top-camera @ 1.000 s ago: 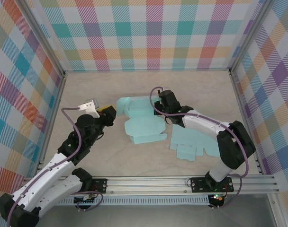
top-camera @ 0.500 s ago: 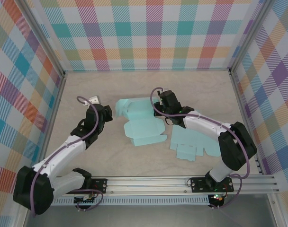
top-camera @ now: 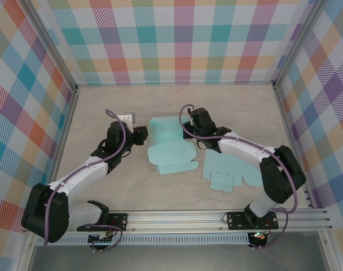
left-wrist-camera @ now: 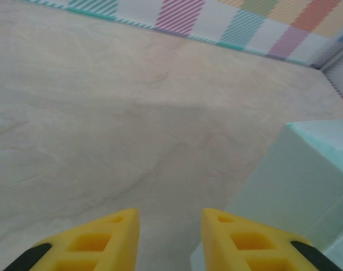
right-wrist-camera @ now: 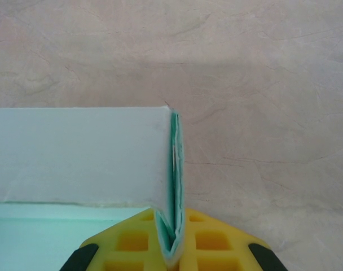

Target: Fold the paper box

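Note:
My left gripper will move its open fingertips over the paper box's raised teal side, which is outside them now, and pinch that side near its far corner [top-camera: 152, 120].
The teal paper box [top-camera: 170, 151] lies half-folded at the middle of the table, its back and side walls raised. My right gripper [top-camera: 188, 127] is at the box's far right corner. In the right wrist view it [right-wrist-camera: 170, 240] is shut on the doubled-over teal side wall [right-wrist-camera: 175, 164], which stands upright between the yellow pads. My left gripper [top-camera: 144, 134] is right at the box's left edge. In the left wrist view its jaws [left-wrist-camera: 170, 228] are open with bare table between them, and a raised teal wall [left-wrist-camera: 295, 186] stands just to their right.
A second flat teal box blank [top-camera: 232, 172] lies to the right of the box, under my right arm. Checked walls enclose the table on three sides, and a metal rail [top-camera: 177, 217] runs along the near edge.
My left arm has swung from the left side over to the box's left edge. The flap that lay flat there now stands up. My right gripper has kept its hold.

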Robot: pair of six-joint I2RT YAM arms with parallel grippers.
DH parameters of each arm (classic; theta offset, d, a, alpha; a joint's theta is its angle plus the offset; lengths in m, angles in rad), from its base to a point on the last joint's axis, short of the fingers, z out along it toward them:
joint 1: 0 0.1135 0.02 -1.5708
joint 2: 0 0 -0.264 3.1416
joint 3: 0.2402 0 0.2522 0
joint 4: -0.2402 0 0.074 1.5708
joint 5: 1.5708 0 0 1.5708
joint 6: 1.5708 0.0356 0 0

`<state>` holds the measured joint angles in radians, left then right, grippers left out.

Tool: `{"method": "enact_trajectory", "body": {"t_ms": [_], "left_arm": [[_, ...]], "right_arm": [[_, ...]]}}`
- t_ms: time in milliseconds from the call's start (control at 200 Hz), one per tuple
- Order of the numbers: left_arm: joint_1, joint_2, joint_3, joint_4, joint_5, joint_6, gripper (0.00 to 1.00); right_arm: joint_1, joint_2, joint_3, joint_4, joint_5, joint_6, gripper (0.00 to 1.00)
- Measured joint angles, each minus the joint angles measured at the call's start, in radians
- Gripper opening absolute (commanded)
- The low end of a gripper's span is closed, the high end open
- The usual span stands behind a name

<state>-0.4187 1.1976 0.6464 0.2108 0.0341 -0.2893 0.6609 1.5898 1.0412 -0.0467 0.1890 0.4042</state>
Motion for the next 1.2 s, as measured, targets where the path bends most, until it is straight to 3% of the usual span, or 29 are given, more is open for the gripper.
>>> {"method": "enact_trajectory", "body": {"t_ms": [435,749,859,1199], "left_arm": [[-0.046,0.016,-0.002,0.020,0.081,0.086,0.40],[-0.053,-0.106,-0.047,-0.064,0.076,0.158,0.41],[-0.053,-0.115,-0.048,-0.087,0.069,0.187,0.48],[-0.055,-0.057,-0.002,-0.115,0.089,0.238,0.54]], "right_arm": [[0.001,0.002,0.000,-0.008,-0.004,0.000,0.00],[0.001,0.002,0.000,-0.007,-0.008,0.000,0.00],[0.001,0.002,0.000,-0.007,-0.011,0.000,0.00],[0.001,0.002,0.000,-0.006,-0.027,0.000,0.00]]}}
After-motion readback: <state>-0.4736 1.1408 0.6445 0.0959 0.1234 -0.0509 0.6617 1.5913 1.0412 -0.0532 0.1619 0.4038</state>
